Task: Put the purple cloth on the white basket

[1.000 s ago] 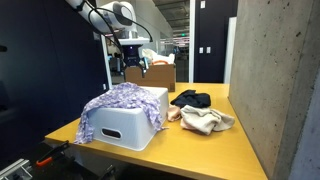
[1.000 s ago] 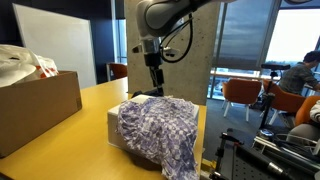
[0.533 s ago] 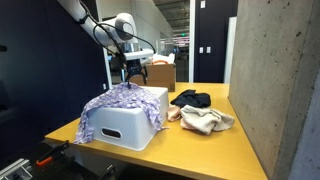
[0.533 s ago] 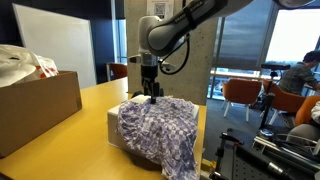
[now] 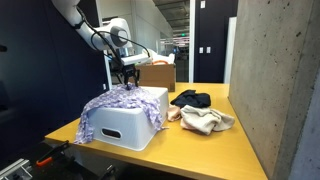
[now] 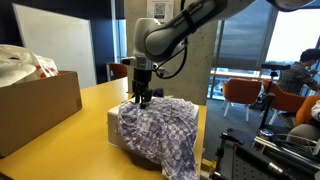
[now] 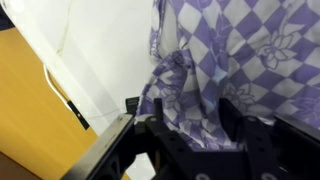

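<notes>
The purple cloth hangs a long way down the side of the white basket, so next I grip the cloth's fold on top (image 6: 141, 107) and pull the cloth up across the basket.
The purple checked cloth (image 5: 113, 104) lies draped over the white basket (image 5: 133, 127) on the wooden table and hangs down its side; both show in both exterior views, cloth (image 6: 160, 125) and basket (image 6: 112, 122). My gripper (image 5: 128, 84) points down at the cloth's top edge on the basket (image 6: 142, 99). In the wrist view the fingers (image 7: 190, 125) are spread apart with a fold of the cloth (image 7: 230, 50) between them, and the white basket (image 7: 100, 50) lies beside it.
A cardboard box (image 5: 160, 75) stands at the back of the table, with a plastic bag in it (image 6: 25, 62). A black cloth (image 5: 190, 98) and a beige cloth (image 5: 205, 121) lie beside the basket. A concrete wall (image 5: 280, 90) borders the table.
My gripper has come down and across from just above the basket to the cloth on top of it. The cloth and basket have not moved.
</notes>
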You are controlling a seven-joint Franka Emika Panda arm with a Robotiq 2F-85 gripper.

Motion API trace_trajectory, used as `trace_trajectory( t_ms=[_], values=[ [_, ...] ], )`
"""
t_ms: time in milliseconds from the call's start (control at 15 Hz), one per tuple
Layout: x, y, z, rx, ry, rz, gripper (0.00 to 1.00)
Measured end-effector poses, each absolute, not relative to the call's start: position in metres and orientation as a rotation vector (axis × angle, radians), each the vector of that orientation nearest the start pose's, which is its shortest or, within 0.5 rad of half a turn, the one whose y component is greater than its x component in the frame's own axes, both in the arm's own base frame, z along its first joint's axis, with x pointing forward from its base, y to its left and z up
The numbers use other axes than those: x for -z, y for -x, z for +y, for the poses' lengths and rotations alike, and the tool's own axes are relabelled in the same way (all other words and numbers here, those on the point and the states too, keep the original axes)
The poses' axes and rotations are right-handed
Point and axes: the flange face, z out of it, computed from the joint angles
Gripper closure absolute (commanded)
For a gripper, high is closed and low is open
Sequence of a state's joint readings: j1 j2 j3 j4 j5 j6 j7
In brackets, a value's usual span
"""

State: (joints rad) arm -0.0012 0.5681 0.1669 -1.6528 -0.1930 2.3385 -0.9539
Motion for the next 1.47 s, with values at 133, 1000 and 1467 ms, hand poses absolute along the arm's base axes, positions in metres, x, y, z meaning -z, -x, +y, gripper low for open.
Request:
trace_trajectory(
  t_ms=[133,1000,1467],
  values=[
    [-0.303,-0.686,0.099,0.17,2.648,-1.874,0.86],
    [-0.315,-0.685,0.074,0.23,2.643,-1.747,0.45],
    [-0.305,-0.68,0.066,0.206,2.646,-1.708,0.99]
  ],
)
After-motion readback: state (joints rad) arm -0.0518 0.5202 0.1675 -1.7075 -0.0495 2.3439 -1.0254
